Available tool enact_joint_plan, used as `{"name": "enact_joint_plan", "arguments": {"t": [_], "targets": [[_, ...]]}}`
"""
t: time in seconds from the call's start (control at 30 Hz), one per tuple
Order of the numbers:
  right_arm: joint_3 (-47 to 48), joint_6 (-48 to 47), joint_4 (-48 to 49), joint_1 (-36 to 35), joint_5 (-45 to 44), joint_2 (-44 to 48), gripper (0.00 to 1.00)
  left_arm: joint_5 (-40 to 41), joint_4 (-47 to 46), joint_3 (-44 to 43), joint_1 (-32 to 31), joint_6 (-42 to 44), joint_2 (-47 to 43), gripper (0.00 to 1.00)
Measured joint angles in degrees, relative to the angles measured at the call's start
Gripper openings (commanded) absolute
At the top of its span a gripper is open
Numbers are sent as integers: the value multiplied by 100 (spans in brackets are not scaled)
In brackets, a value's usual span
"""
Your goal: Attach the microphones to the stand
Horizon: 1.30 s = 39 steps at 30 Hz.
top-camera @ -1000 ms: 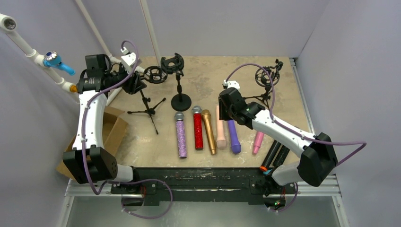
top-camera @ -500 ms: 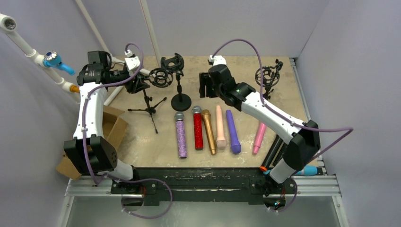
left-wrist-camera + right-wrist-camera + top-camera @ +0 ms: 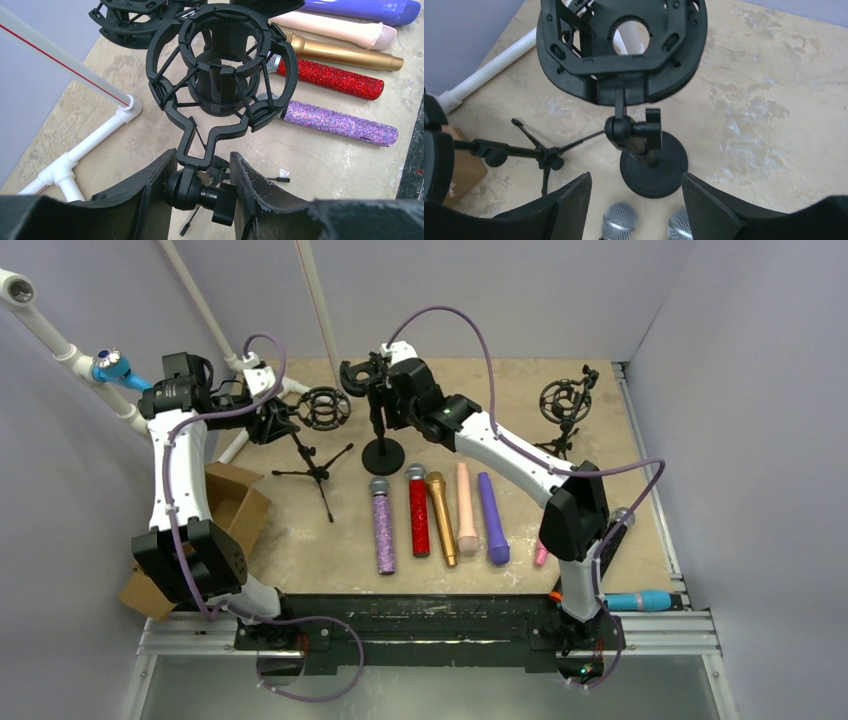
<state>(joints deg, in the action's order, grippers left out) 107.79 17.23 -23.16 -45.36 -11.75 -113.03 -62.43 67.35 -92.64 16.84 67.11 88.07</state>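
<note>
I will use my left gripper to set the tripod stand down behind the glittery purple microphone's head, on the round-base stand's spot [image 3: 388, 447] [image 3: 222, 91].
Several microphones lie side by side on the table: glittery purple [image 3: 383, 530], glittery red [image 3: 418, 515], gold [image 3: 441, 520], peach [image 3: 466, 510] and plain purple [image 3: 492, 520]. A pink one [image 3: 541, 556] is mostly hidden behind the right arm, and a blue one [image 3: 640, 599] lies by the near rail. My left gripper [image 3: 272, 422] [image 3: 202, 161] is shut on the pivot knob [image 3: 200, 191] under the tripod stand's shock mount [image 3: 220, 75]. My right gripper [image 3: 383, 395] [image 3: 636, 200] hangs open, empty, just short of the round-base stand [image 3: 654, 170] and its mount [image 3: 621, 45].
A third stand with a mount [image 3: 565, 400] stands at the back right. White pipes [image 3: 190, 300] run along the back left, and a cardboard box [image 3: 235, 505] sits at the left edge. The tripod legs [image 3: 315, 475] spread beside the microphone row.
My right arm has swung from over the microphone row to the back left, up to the round-base stand, and its jaws have opened wider. The left gripper has kept its hold, shifting slightly.
</note>
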Motion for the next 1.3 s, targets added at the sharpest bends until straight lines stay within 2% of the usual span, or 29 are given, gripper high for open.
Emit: {"name": "enact_joint_plan", "arguments": {"t": [0.17,0.23,0.3,0.47,0.5,0.57,0.8,1.07,1.13,1.17,1.23,1.3], "targets": [[490,-50,-7,-13,24,-363,68,-61,116,-4,9,214,0,0],[750,-85,-7,-17,-28,-535,63,-94,142,-4,9,269,0,0],[1091,-155,4,-24,-118,-787,53,-142,175,-4,9,330,7,0],[1423,-413,103,-7,-472,-1191,16,-341,219,-4,-13,501,74,0],[1423,-431,98,0,-505,-1191,12,-385,195,-4,-39,501,105,0],[1375,-509,131,15,-581,-1169,9,-437,31,-4,-157,422,173,0],[704,-721,262,240,-942,-675,8,-525,-892,-15,-883,-308,372,0],[-87,-750,374,820,-1167,-109,10,-660,-1311,-892,-1314,-730,1255,0],[-299,-675,459,922,-1163,17,15,-719,-1416,-1051,-1362,-911,1414,0],[-385,-629,487,955,-1156,74,20,-745,-1471,-1115,-1394,-992,1482,0],[-557,-542,577,988,-1154,166,40,-815,-1624,-1176,-1471,-1222,1567,0],[-706,-483,673,988,-1165,251,50,-905,-1779,-1178,-1550,-1451,1609,0]]}}
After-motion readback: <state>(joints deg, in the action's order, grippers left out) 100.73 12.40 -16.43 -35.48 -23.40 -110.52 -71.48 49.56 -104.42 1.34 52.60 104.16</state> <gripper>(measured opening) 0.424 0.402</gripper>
